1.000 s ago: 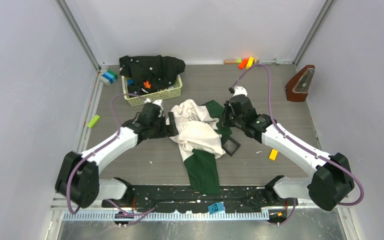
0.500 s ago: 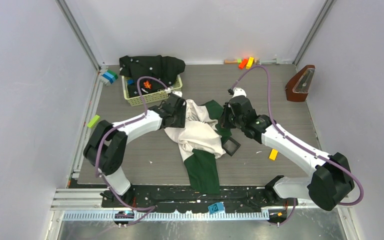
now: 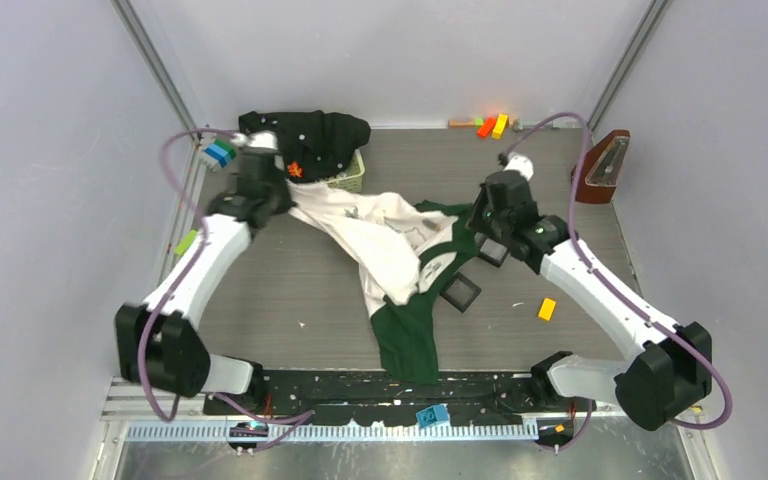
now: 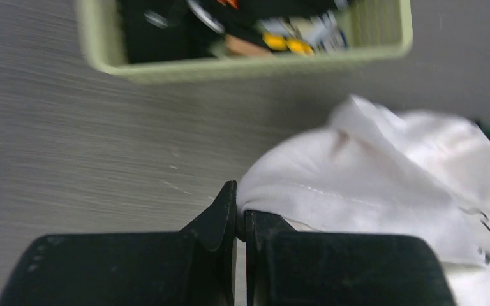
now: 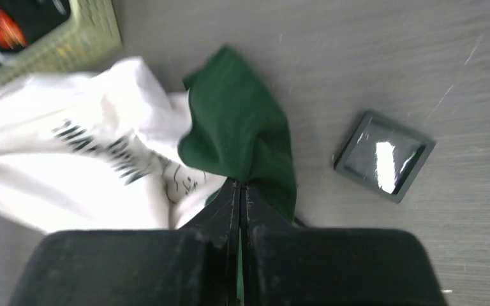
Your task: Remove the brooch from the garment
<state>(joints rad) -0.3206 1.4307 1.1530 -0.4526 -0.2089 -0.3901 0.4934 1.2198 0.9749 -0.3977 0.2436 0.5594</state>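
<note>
My left gripper is holding the garment's white fold, now stretched near the basket. I need to let it go against the side of the pale green basket (image 3: 248, 186) facing the green block.
The garment (image 3: 380, 235), cream-white with dark green sleeves and collar, hangs stretched between both arms over the middle of the table. My left gripper (image 3: 282, 192) is shut on a fold of its white cloth (image 4: 389, 185) near the basket; the left wrist view shows the jaws (image 4: 240, 210) pinching that fold. My right gripper (image 3: 477, 222) is shut on a green sleeve, with the closed fingers (image 5: 239, 188) biting the green fabric (image 5: 242, 134) next to the printed white part. I cannot make out the brooch in any view.
A pale green basket (image 3: 350, 178) with a black speckled garment (image 3: 320, 135) stands at the back left. Two black square boxes (image 3: 460, 292) (image 3: 493, 253) lie by the garment's right side. An orange block (image 3: 547, 309), a brown metronome (image 3: 600, 165) and a green block (image 3: 186, 242) sit farther out.
The left gripper closed on the white cloth and pulled it back-left toward the basket. The right arm drew the green sleeve to the right, so the bunched garment is now spread out.
</note>
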